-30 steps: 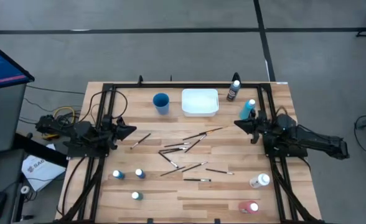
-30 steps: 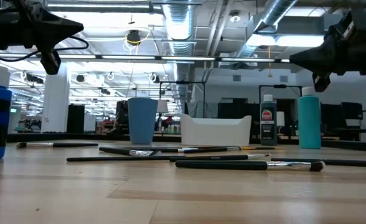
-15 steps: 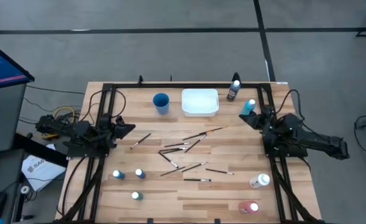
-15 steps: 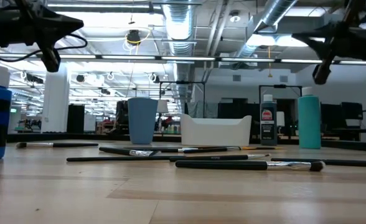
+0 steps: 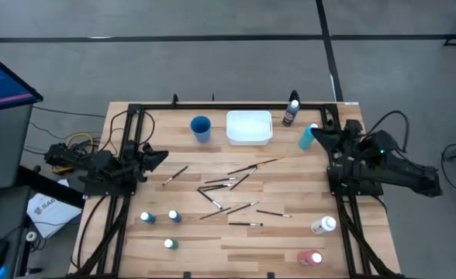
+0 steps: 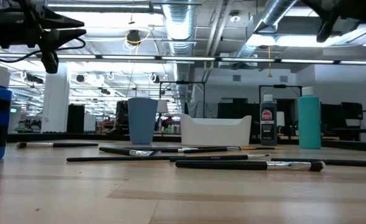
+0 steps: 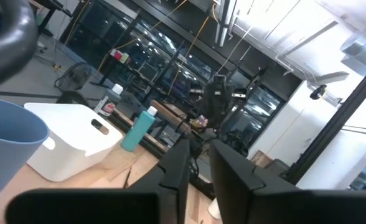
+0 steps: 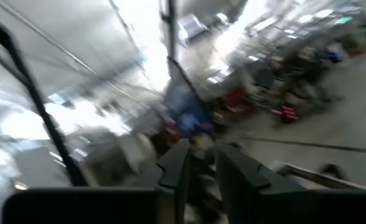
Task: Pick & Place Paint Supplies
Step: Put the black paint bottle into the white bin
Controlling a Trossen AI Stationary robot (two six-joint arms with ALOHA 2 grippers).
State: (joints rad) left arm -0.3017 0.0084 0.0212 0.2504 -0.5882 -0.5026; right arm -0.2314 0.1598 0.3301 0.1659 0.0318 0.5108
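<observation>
The dark bottle's white cap (image 5: 295, 104) sits beside the white tray at the far edge, and my right gripper should go there next and close on it.
Several dark-handled paintbrushes (image 5: 228, 186) lie scattered flat on the middle of the wooden table. Two blue bottles (image 5: 146, 218) and a teal bottle (image 5: 168, 244) stand near the left front. A white bottle (image 5: 323, 225) and a red bottle (image 5: 311, 257) stand upright at the right front. A dark bottle (image 5: 291, 111) stands at the far edge, and a tall teal bottle (image 5: 306, 140) stands just under my right gripper (image 5: 315, 133). That gripper hangs high, slightly open and empty. My left gripper (image 5: 164, 157) hovers at the left, slightly open and empty.
A blue cup (image 5: 201, 128) and a white rectangular tray (image 5: 249, 126) stand side by side at the far middle. Black frame rails (image 5: 127, 194) run along both sides of the table. Bare wood lies between the brushes and the near edge.
My right gripper has risen well above the table, tipping its fingers upward, and now sits over the tall teal bottle toward the far edge. In the low view it has climbed almost out of the top. No object has moved.
</observation>
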